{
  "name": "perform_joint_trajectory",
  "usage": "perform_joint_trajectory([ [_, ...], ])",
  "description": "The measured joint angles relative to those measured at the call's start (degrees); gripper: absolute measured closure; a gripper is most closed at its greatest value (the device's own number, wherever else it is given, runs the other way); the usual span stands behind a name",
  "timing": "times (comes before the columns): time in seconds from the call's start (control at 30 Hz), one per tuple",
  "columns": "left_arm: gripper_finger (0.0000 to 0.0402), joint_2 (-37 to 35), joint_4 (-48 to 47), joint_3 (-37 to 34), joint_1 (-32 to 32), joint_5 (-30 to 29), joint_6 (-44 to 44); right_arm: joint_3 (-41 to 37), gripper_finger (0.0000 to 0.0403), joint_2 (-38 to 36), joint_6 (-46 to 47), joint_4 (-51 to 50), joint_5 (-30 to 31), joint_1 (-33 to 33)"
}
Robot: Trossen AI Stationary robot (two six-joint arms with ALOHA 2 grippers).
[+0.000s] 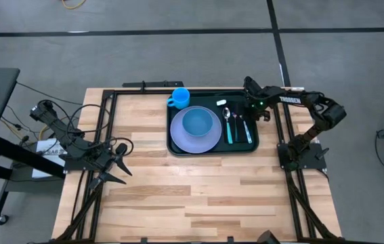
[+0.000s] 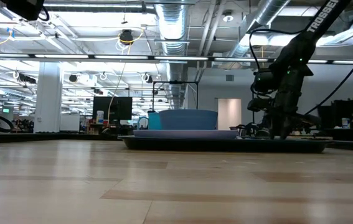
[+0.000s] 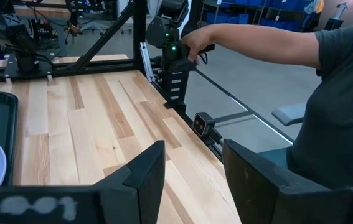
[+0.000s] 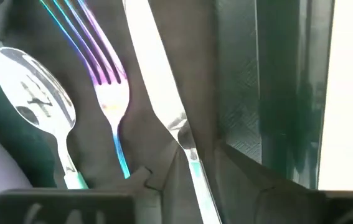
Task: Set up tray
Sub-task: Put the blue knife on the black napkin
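The knife lies at a slant away from the fork, so the robot's right gripper will take the knife's handle (image 1: pixel 248 132), raise the knife and set it down straight beside the fork.
The dark green tray (image 1: pixel 176 150) lies at the table's far middle. It holds a lilac plate (image 1: pixel 181 139) with a blue bowl (image 1: pixel 200 122) on it, a blue cup (image 1: pixel 180 97), a spoon (image 1: pixel 227 122), a fork (image 1: pixel 237 126) and a knife (image 1: pixel 246 129). My right gripper (image 4: pixel 195 168) points steeply down over the tray's right part, open. Its fingers stand on either side of the knife (image 4: pixel 157 74), which lies flat on a dark napkin in the tray beside the fork (image 4: pixel 104 74) and spoon (image 4: pixel 36 93). My left gripper (image 1: pixel 120 163) waits open at the table's left, holding nothing.
A small white piece (image 1: pixel 223 102) lies at the tray's far rim. A narrow black bar (image 1: pixel 144 85) lies along the table's far edge. A person's arm (image 3: pixel 257 40) reaches toward the frame post beyond the table. Bare wood (image 1: pixel 198 196) stretches across the near half.
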Motion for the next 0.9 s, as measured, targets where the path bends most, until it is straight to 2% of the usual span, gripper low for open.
perform_joint_trajectory([
  [0.27, 0.0253, 0.0, 0.0, 0.0, 0.0, 0.0, 0.5, 0.0, 0.0276, 0.0, -2.5, -5.1, -0.9, 0.0],
  [0.47, 0.0253, 0.0, 0.0, 0.0, 0.0, 0.0, 0.5, 0.0, 0.0278, 0.0, -6.5, -11.0, -1.0, 0.6],
  [0.9, 0.0253, 0.0, 0.1, 0.0, 0.0, 0.0, 0.6, 0.0, 0.0281, 0.0, -7.6, -10.7, 1.6, 3.9],
])
